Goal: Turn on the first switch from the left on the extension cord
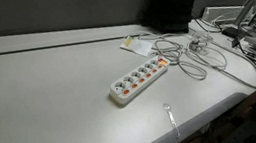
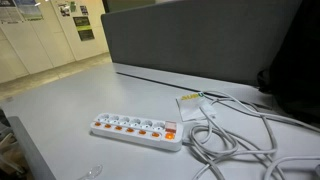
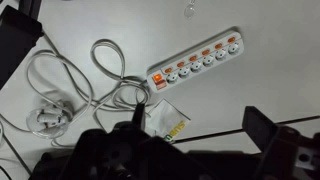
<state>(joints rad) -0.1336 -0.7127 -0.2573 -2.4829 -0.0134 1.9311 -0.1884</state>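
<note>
I need to move my gripper over the extension cord's row of orange switches (image 1: pixel 147 76) (image 3: pixel 203 54) and close it there, so its joined fingers can press a switch.
A white extension cord (image 1: pixel 139 80) with a row of orange switches lies on the grey table; it shows in both exterior views (image 2: pixel 135 127). In the wrist view the extension cord (image 3: pixel 195 62) lies diagonally, well beyond my fingers, and the end switch nearest the cable (image 3: pixel 157 78) looks brightest orange. My gripper (image 3: pixel 200 118) hangs high above the table with its two dark fingers wide apart and nothing between them. I do not see it clearly in the exterior views.
A coiled white cable (image 3: pixel 70 80) with a plug (image 3: pixel 45 120) lies beside the strip. A white paper packet (image 3: pixel 168 120) lies under my gripper. A small clear object (image 1: pixel 169 111) sits near the table edge. Clutter and wires (image 1: pixel 248 24) fill one end, and a grey partition (image 2: pixel 200 40) backs the table.
</note>
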